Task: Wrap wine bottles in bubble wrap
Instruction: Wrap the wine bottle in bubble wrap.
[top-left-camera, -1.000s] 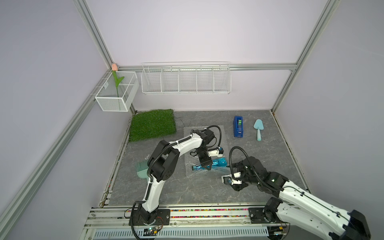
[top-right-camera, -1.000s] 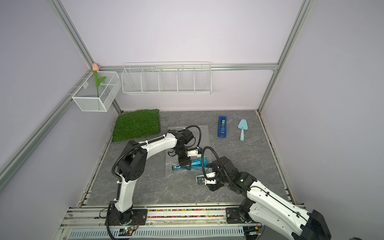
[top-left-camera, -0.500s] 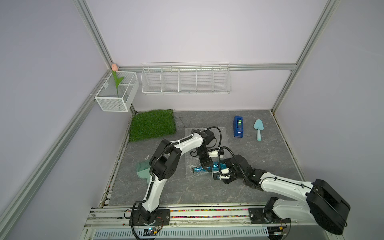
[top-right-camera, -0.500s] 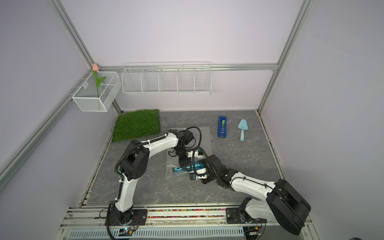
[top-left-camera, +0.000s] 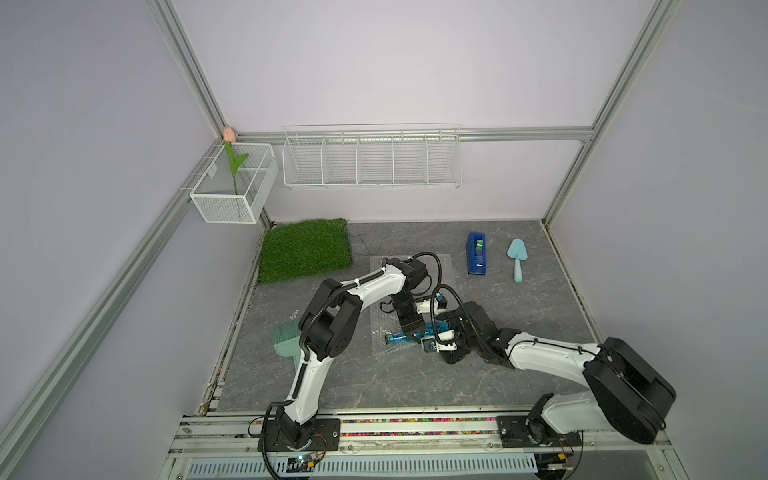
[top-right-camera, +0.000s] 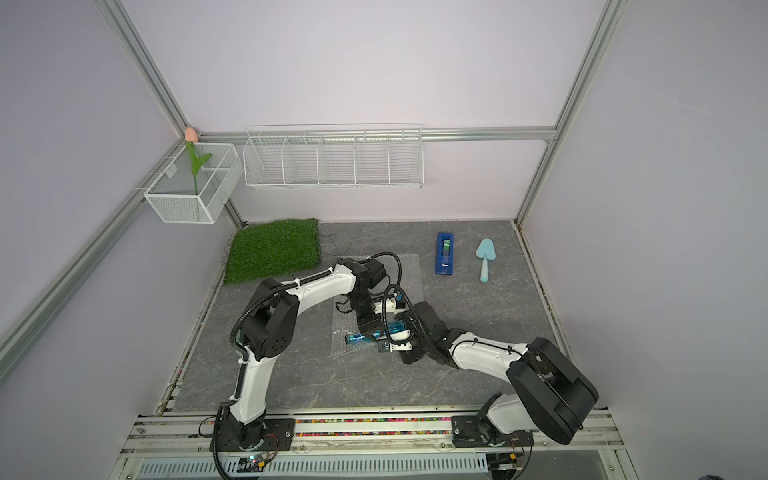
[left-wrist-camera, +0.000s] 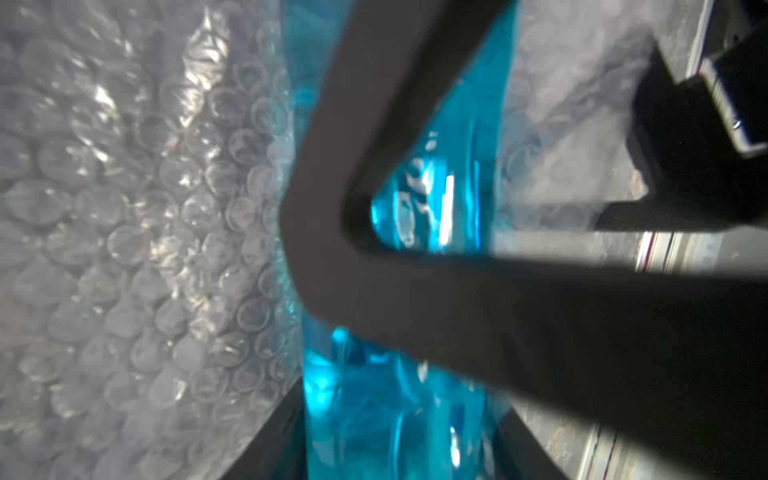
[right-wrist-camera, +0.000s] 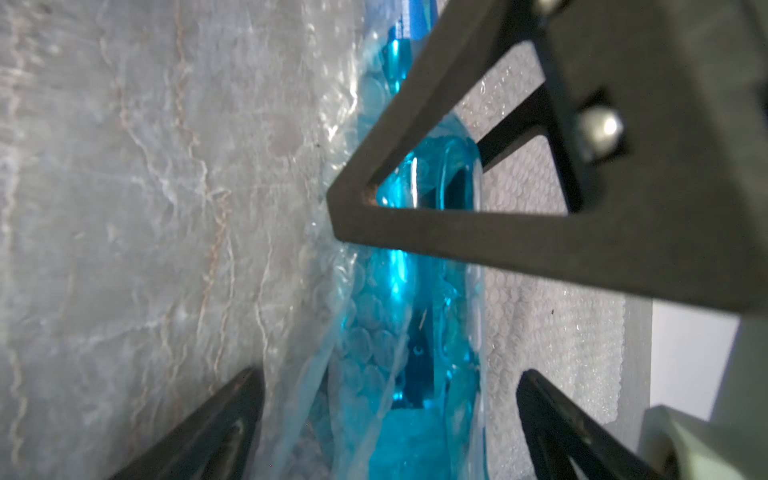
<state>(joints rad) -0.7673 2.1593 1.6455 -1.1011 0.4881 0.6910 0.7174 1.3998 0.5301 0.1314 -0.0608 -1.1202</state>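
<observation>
The wrap is folded over only the wine bottle's base end, so the robot's right gripper will pin the bottle while the left gripper opens and takes the wrap's near side (right-wrist-camera: 314, 356).
The wine bottle (top-left-camera: 397, 338) (top-right-camera: 356, 339), blue with a narrow neck, lies on its side on the bubble wrap (top-left-camera: 445, 266) (top-right-camera: 411, 270) in both top views. My left gripper (top-left-camera: 415, 331) (top-right-camera: 371, 330) comes down from above and is shut on its body; in the left wrist view the blue glass (left-wrist-camera: 440, 199) fills the gap between my jaws (left-wrist-camera: 395, 440). My right gripper (top-left-camera: 436, 338) (top-right-camera: 392, 338) is open at the bottle's base end. In the right wrist view its fingers (right-wrist-camera: 216, 424) stand clear on either side of the bottle (right-wrist-camera: 415, 332), with a fold of wrap (right-wrist-camera: 299, 332) over it.
A dark blue tape dispenser (top-left-camera: 476, 253) and a pale blue trowel (top-left-camera: 516, 257) lie at the back right. A green grass mat (top-left-camera: 305, 249) is at the back left. A green dustpan brush (top-left-camera: 286, 340) lies left of the sheet. Wire baskets (top-left-camera: 372, 158) hang on the back wall.
My right arm has reached in from the front towards the bottle, and its open gripper now straddles the base end. The left gripper has kept its hold and place.
</observation>
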